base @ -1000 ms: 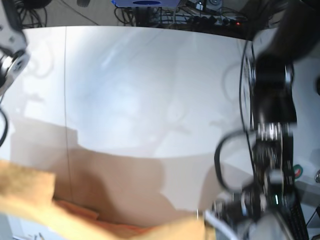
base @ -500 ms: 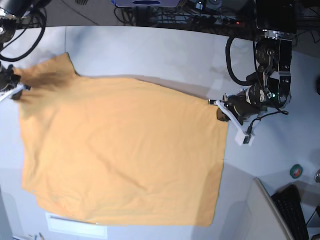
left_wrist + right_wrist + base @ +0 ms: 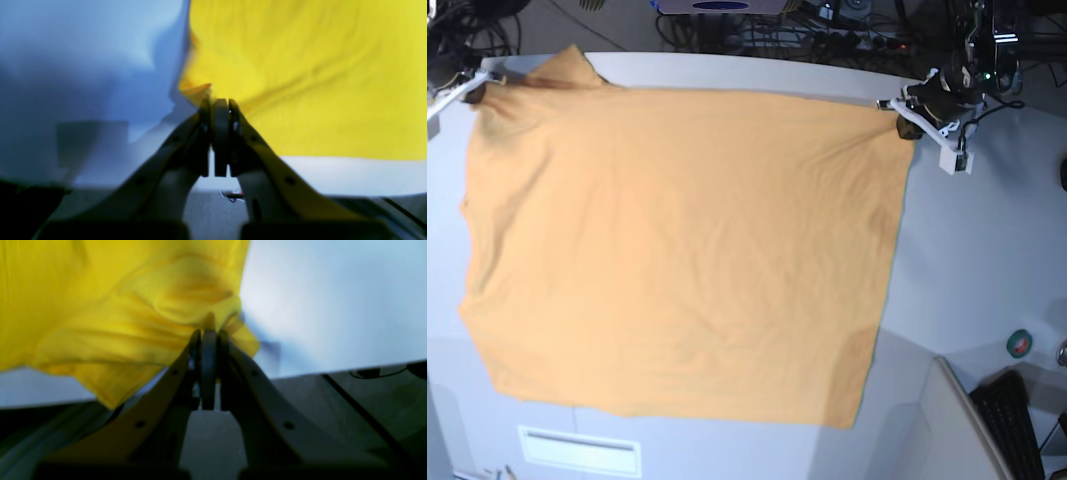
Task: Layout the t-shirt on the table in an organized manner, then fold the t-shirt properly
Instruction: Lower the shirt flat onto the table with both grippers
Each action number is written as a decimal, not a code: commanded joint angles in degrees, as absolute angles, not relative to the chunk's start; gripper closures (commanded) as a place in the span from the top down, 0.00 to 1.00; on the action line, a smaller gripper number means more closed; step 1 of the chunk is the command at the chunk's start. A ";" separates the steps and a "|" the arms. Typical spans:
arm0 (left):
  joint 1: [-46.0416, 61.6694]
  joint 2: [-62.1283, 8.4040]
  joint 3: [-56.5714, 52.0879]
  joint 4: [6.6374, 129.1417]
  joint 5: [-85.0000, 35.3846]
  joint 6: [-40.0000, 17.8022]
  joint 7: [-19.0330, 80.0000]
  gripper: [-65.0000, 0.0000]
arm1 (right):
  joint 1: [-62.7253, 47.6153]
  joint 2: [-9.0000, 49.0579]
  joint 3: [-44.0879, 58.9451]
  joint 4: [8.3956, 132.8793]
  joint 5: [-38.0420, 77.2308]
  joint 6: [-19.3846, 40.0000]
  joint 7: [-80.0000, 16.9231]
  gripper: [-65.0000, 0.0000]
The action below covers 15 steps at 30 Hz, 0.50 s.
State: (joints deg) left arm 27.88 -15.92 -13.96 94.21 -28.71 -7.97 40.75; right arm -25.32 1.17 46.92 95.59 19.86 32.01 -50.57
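Note:
The t-shirt's near corner, now by the table edge closest to my base, will be let go by my left gripper halfway [image 3: 890, 272] along the t-shirt's side edge, on the keyboard's side.
The light-orange t-shirt [image 3: 677, 240] lies spread over the white table [image 3: 987, 230], its plain side up; no drawing or tag shows. My left gripper [image 3: 891, 103] is shut on the shirt's far right corner near the table's back edge. In the left wrist view that gripper [image 3: 220, 104] pinches the cloth corner of the t-shirt [image 3: 317, 83]. My right gripper [image 3: 472, 83] is shut on the far left corner by a sleeve. In the right wrist view the gripper [image 3: 208, 333] holds bunched fabric of the t-shirt [image 3: 116, 306] above the table [image 3: 333, 306].
Cables and gear [image 3: 807, 30] lie behind the table's far edge. A dark keyboard [image 3: 1017, 420] and a small round green object [image 3: 1021, 343] are at the lower right. A white strip [image 3: 577, 450] sits at the table's front edge below the shirt's hem.
Both grippers have carried the shirt from the front of the table towards the far edge. The cloth went from hanging low to stretched flat, its top edge now near the back.

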 commanded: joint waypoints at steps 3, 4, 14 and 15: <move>31.87 -15.96 -14.37 98.86 -29.23 -8.31 36.70 0.00 | -27.91 1.27 47.43 100.70 20.00 32.04 -49.80 0.00; 32.75 -15.43 -14.55 99.74 -28.88 -8.31 36.00 0.00 | -28.18 1.19 47.43 101.67 20.00 32.04 -49.80 0.00; 31.25 -11.91 -21.23 106.15 -28.97 -8.31 35.74 0.00 | -23.25 1.27 47.25 108.09 19.74 32.04 -54.81 0.00; 30.46 -11.91 -21.23 105.98 -29.05 -8.31 35.74 0.00 | -21.49 1.36 47.25 107.91 19.65 31.96 -55.87 0.00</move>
State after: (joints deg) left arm 30.30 -11.38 -20.88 105.03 -28.75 -8.36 36.84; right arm -21.43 0.36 47.00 106.85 19.40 31.97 -57.01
